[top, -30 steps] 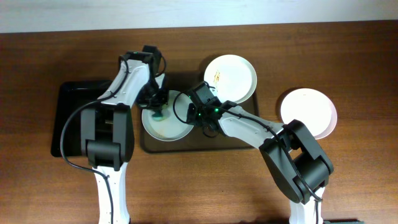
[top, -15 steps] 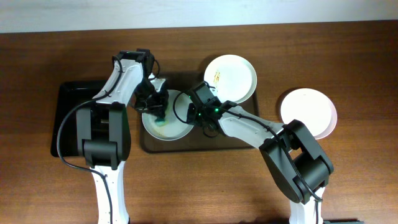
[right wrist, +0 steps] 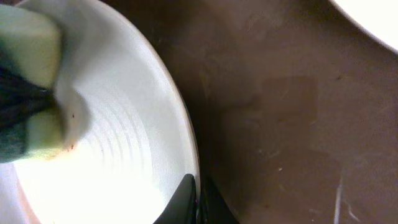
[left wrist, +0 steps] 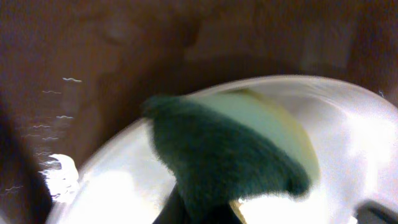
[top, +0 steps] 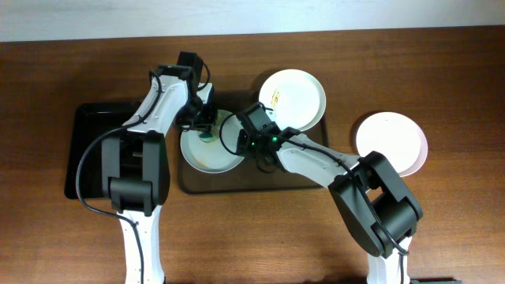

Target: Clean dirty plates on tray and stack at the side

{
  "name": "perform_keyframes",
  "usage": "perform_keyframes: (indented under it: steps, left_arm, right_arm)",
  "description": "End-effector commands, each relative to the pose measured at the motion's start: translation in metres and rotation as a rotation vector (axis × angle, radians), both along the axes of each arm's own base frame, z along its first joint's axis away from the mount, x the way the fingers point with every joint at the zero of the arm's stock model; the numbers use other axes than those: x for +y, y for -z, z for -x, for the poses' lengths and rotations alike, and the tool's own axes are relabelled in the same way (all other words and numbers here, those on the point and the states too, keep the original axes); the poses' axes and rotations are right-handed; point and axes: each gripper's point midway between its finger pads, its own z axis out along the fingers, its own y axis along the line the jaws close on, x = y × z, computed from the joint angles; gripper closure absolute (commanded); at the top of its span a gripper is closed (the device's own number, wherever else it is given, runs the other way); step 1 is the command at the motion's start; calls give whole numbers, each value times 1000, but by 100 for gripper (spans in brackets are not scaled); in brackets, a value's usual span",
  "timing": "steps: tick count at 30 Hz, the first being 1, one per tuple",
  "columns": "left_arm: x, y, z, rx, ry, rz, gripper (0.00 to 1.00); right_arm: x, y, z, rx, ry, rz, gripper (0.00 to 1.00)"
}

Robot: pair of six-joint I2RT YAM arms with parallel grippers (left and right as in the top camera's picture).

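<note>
Next, my right gripper lets go of the cleaned plate on top of the white plate off the brown tray (top: 387, 143).
A white plate (top: 207, 155) lies on the left part of the dark brown tray (top: 300, 181). My left gripper (top: 203, 130) is shut on a green and yellow sponge (left wrist: 224, 155) pressed on that plate's far rim. My right gripper (top: 246, 144) is shut on the plate's right rim (right wrist: 186, 155); the sponge also shows at the left of the right wrist view (right wrist: 28, 93). A second white plate (top: 293, 96) with yellow streaks lies at the tray's far right. A third white plate (top: 390, 142) sits on the table to the right, off the tray.
A glossy black tray (top: 91, 150) lies to the left of the brown tray. The wooden table (top: 442, 71) runs all around. A pale wall edge (top: 252, 16) lies along the far side.
My left gripper moved the sponge from the plate's left middle back to its far rim. The right gripper stayed on the plate's rim.
</note>
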Motion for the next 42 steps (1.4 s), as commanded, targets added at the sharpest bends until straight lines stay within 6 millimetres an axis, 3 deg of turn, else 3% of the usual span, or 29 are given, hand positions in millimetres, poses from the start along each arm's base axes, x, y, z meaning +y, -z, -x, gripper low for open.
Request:
perform_keyframes:
  steps: [1,7,12,18,22,31,38,42]
  left_arm:
    - [26,-40,-32,-86,-89,-90,99]
    - [21,-155,-48,-234,-93,-46,99]
    - [23,-200,-57,-349,-106,-24,99]
    - [26,-199,-61,-356,-113,-24,99]
    - [32,-201,-65,-368,-127,-14,99]
    - [58,-203,-71,-372,-180,28,99]
    - [62,-204,-71,-366,-192,73,99]
    - [62,-203,-70,-362,-192,73,99]
  right_arm:
    - [-11,-5,-16,-60,12,102,96]
    - [-19,-30,-34,-143,-20,211,96]
    - [-18,-70,-50,-265,-105,342,96]
    - [-26,-160,-46,-510,-142,688,96]
    - [-37,-198,-32,-615,-59,910,96]
    - [-42,-231,3,-705,29,1175,96]
    - [-46,-265,25,-801,168,1329,96]
    - [-39,-269,32,-825,168,1337,96]
